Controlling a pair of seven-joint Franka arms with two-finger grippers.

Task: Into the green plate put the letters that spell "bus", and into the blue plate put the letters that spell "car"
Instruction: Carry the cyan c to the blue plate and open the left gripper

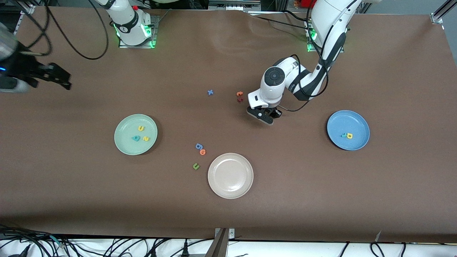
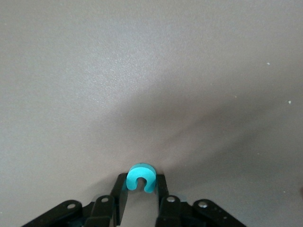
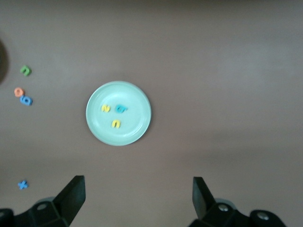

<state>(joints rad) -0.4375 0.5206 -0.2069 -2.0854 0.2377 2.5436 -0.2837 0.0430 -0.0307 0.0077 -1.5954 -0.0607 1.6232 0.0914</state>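
Next, my left gripper releases the teal c between the teal r and the blue plate's rim (image 1: 342, 126) nearest my base.
A teal c (image 2: 140, 171) sits pinched between the fingers of my left gripper (image 2: 140, 182), down at the brown table. In the front view that left gripper (image 1: 267, 117) is beside the orange t (image 1: 239, 94), and the c is hidden under it. The blue plate (image 1: 348, 119) holds a teal r (image 1: 343, 135) and a yellow a (image 1: 350, 136). The green plate (image 1: 125, 139) holds a yellow u (image 1: 141, 128), a teal b (image 1: 135, 138) and a yellow s (image 1: 146, 139). My right gripper (image 1: 60, 79) waits open and high at the right arm's end; below it, in its wrist view, lies the green plate (image 3: 135, 125).
An empty beige plate (image 1: 230, 175) lies nearest the front camera. Beside it are a blue g (image 1: 198, 146), an orange o (image 1: 202, 152) and a dark green u (image 1: 195, 166). A blue x (image 1: 210, 92) and a dark red letter (image 1: 240, 100) lie near the orange t.
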